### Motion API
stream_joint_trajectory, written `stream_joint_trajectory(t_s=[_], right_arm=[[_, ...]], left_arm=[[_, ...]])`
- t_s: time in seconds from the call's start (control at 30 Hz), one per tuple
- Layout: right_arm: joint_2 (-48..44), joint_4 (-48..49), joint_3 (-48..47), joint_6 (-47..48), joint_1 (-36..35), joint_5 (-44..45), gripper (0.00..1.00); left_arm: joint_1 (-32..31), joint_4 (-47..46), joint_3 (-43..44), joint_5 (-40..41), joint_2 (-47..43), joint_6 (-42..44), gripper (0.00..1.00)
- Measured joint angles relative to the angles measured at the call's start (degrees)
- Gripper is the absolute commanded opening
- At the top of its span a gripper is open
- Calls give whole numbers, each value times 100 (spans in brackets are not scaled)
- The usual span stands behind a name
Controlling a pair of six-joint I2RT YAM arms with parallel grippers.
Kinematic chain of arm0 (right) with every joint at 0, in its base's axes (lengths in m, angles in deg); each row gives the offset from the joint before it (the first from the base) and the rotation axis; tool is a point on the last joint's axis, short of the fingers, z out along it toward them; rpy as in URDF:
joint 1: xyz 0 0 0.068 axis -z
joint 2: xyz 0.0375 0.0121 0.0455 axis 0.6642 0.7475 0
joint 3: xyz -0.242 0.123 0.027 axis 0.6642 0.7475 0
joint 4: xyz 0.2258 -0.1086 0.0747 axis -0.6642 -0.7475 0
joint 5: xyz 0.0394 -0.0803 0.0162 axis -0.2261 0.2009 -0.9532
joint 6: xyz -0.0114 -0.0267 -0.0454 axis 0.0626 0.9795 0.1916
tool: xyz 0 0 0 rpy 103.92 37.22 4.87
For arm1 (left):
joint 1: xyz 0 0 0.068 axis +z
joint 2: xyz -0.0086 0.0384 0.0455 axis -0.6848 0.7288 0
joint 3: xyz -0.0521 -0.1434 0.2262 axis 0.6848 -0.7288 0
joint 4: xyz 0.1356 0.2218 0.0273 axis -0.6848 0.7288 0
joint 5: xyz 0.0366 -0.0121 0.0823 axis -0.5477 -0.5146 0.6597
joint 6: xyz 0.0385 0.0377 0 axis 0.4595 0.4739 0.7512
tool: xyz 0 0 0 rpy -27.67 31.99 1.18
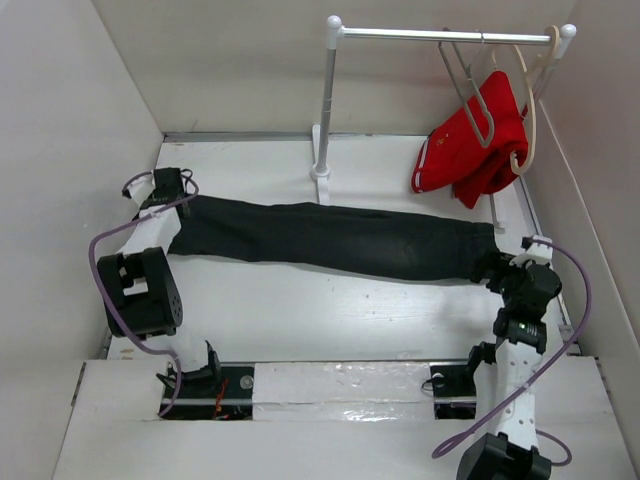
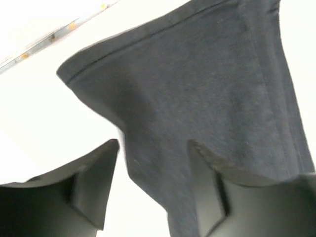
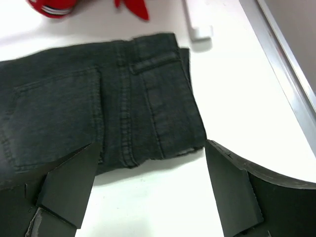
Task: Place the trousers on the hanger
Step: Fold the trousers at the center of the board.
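The trousers are lying stretched out at full length, so I need to use my right gripper to take the waist's near corner [image 3: 191, 141] and fold it toward the hem before the hanger.
The black-charcoal trousers [image 1: 330, 238] lie flat across the table, hem end at the left and waist at the right. My left gripper [image 1: 165, 195] is open at the hem end. In the left wrist view the grey fabric [image 2: 197, 74] runs down between the parted fingers [image 2: 154, 148], close to the right one. My right gripper [image 1: 495, 265] is open just short of the waist, and the waistband and back pocket [image 3: 98, 108] lie ahead of its spread fingers [image 3: 150, 144]. The thin grey metal hanger [image 1: 465, 75] hangs on the rail at the back right.
A white clothes rack stands at the back, with its pole [image 1: 325, 110], its foot [image 3: 197, 24] and its rail [image 1: 450, 35]. A cream hanger [image 1: 527, 100] on the rail carries a red garment [image 1: 470, 150]. A side wall and metal table edge [image 3: 286, 74] lie close on the right.
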State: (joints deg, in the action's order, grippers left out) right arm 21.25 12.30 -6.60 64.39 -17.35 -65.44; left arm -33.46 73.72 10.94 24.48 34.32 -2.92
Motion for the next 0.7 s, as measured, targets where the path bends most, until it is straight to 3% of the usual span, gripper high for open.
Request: stream_joint_trajectory(t_s=[0.13, 0.2, 0.23, 0.27, 0.37, 0.53, 0.7], right_arm=[[258, 66, 254, -199, 76, 240, 93], [542, 140, 378, -295, 199, 275, 95], [730, 203, 424, -354, 262, 295, 95], [907, 302, 455, -411, 332, 286, 96], [1493, 715, 485, -643, 444, 208, 97], [2647, 1764, 492, -979, 457, -98, 95], [3650, 2813, 341, -1250, 439, -280, 89]], left_arm=[[-149, -142, -96, -190, -555, 2, 61], [-431, -284, -170, -319, -927, 17, 55], [-636, -356, -190, -407, -1126, 17, 47], [-868, -494, -219, -540, -1327, 20, 27], [-1567, -1137, -511, -1121, -1926, -83, 2], [-2535, -2343, -1779, -1906, -2728, -490, 0], [-3692, -2669, -2238, -1888, -2315, -682, 0]])
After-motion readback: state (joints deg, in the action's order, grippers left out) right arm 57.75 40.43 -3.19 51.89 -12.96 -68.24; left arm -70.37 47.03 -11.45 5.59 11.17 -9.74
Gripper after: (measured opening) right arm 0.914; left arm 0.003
